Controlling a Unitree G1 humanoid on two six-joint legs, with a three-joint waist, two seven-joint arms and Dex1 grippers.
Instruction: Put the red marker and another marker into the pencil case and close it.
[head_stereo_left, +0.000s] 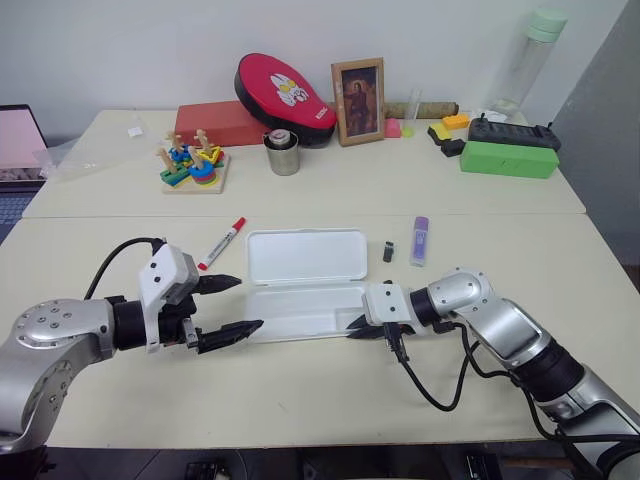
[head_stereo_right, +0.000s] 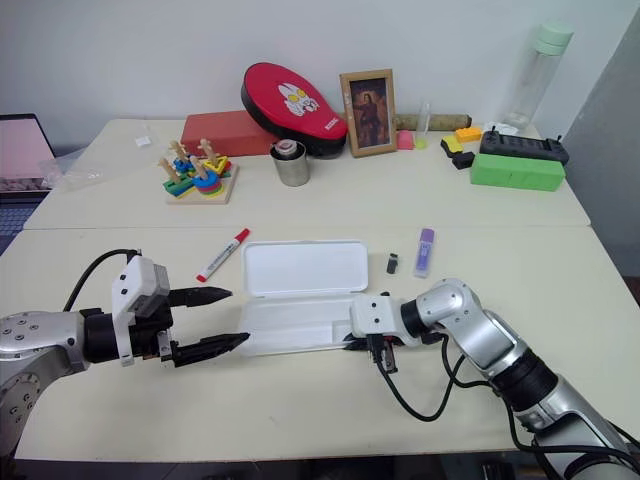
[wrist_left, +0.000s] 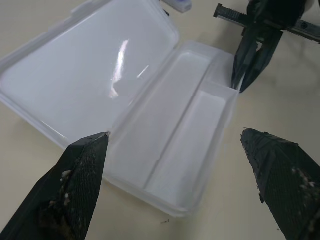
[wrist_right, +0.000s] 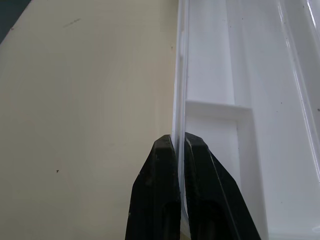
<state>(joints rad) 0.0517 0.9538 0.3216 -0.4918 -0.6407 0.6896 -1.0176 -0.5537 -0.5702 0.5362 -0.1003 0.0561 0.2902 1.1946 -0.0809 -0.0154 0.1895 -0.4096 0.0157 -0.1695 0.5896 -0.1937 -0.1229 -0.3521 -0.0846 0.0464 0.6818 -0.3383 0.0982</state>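
I will move my left gripper to the red marker next, and I will close it on the near half of its white body (head_stereo_left: 211, 256), opposite the cap.
The pencil case (head_stereo_left: 305, 258) lies open in the middle of the near table, its lid flat behind its tray. My right gripper (head_stereo_left: 352, 325) is shut on the thin wall at the tray's right end (wrist_right: 215, 90). The wall is pinched between its fingertips (wrist_right: 165, 150). My left gripper (head_stereo_left: 250, 303) is open at the tray's left end, one finger on each side of that corner, touching nothing. The red marker (head_stereo_left: 222, 243) lies on the table left of the lid. The purple marker (head_stereo_left: 420, 241) lies to the right of the lid.
A small black piece (head_stereo_left: 388, 252) lies between the lid and the purple marker. On the far table stand a wooden stacking toy (head_stereo_left: 190, 165), a metal cup (head_stereo_left: 283, 154), a red box (head_stereo_left: 215, 123), a picture frame (head_stereo_left: 358, 101) and a green box (head_stereo_left: 508, 158).
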